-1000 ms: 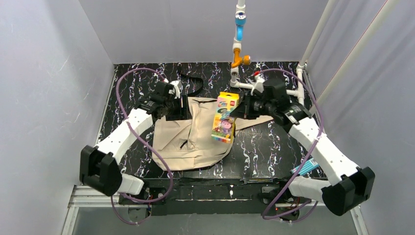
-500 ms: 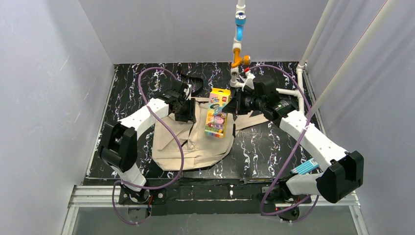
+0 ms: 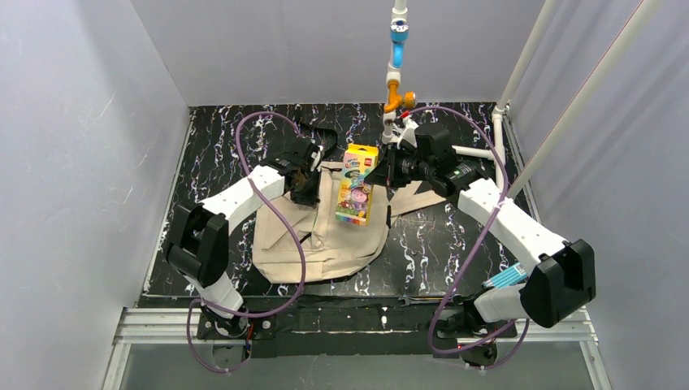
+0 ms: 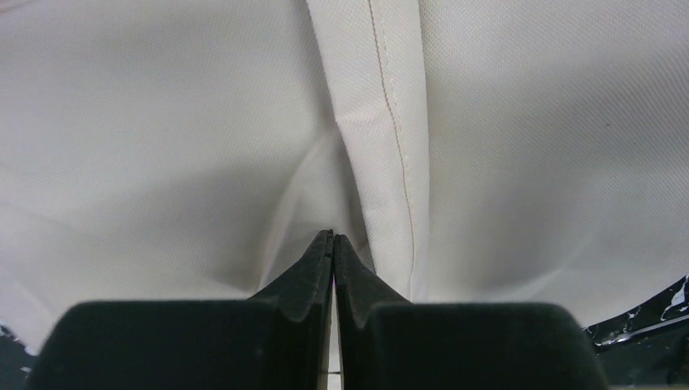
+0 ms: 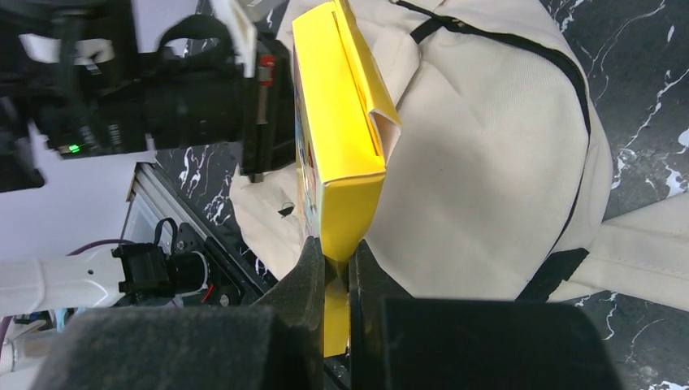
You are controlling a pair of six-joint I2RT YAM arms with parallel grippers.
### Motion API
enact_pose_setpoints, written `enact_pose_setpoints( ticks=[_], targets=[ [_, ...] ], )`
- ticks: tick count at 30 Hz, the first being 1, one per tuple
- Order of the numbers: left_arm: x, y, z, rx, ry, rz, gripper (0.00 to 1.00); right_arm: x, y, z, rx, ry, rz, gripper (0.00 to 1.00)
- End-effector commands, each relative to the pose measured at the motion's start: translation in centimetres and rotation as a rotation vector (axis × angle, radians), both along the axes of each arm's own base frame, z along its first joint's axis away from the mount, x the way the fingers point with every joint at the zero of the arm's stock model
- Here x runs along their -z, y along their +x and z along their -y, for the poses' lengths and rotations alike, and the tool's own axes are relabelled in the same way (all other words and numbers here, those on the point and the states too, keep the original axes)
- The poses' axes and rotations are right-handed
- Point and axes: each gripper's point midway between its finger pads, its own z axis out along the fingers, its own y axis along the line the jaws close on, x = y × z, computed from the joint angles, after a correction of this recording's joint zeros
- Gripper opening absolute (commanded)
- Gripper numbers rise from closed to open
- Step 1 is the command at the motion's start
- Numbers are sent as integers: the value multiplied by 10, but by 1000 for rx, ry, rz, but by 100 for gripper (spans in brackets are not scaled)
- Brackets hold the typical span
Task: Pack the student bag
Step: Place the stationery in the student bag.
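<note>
The stitched fold lies over the bag's opening, so next I open my left gripper, take the bag's edge [image 4: 351, 180] beneath and hold it aside for the yellow box.
The beige student bag [image 3: 325, 240] lies flat on the black marbled table, its top toward the back. My left gripper [image 3: 306, 188] sits at the bag's upper left edge. In the left wrist view its jaws [image 4: 334, 236] are shut, with none of the bag's fabric [image 4: 528, 162] between the tips. My right gripper [image 3: 388, 174] is shut on the end of a yellow, colourfully printed box [image 3: 356, 195]. It holds the box above the bag's top. In the right wrist view the box [image 5: 341, 138] rises from the gripper [image 5: 337, 253] over the bag [image 5: 487, 162].
A black strap [image 3: 321, 138] lies behind the bag. A white pipe stand with blue and orange fittings [image 3: 396, 81] rises at the back centre. A white pipe [image 3: 479, 152] runs along the right rear. A blue striped item [image 3: 508, 278] rests near the right arm's base.
My left gripper has moved right onto the bag's upper edge and closed from open to shut. My right gripper has carried the box slightly left and back.
</note>
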Motion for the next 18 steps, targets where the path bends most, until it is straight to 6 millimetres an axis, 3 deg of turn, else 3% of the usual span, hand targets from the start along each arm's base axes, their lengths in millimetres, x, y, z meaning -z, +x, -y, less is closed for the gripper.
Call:
enact_pose_setpoints(
  ticks=[1, 6, 9, 11, 12, 14, 18],
  targets=[
    [-30, 0, -20, 4, 70, 102, 0, -34, 14, -19, -21, 96, 69, 1],
    [-48, 1, -24, -38, 36, 181, 0, -33, 23, -27, 1, 103, 49, 1],
    [-47, -3, -9, 0, -42, 161, 2, -32, 27, -29, 16, 119, 31, 1],
    [-36, -14, -3, 11, -40, 53, 32, -33, 28, -29, 22, 121, 35, 1],
    [-30, -17, -4, 14, -14, 21, 42, -33, 28, -29, 24, 122, 36, 1],
    [-23, -20, -6, 22, 9, 12, 47, -33, 28, -29, 27, 122, 39, 1],
    [-20, -16, -8, 35, 40, 28, 49, -33, 27, -28, 27, 120, 38, 1]
  ],
)
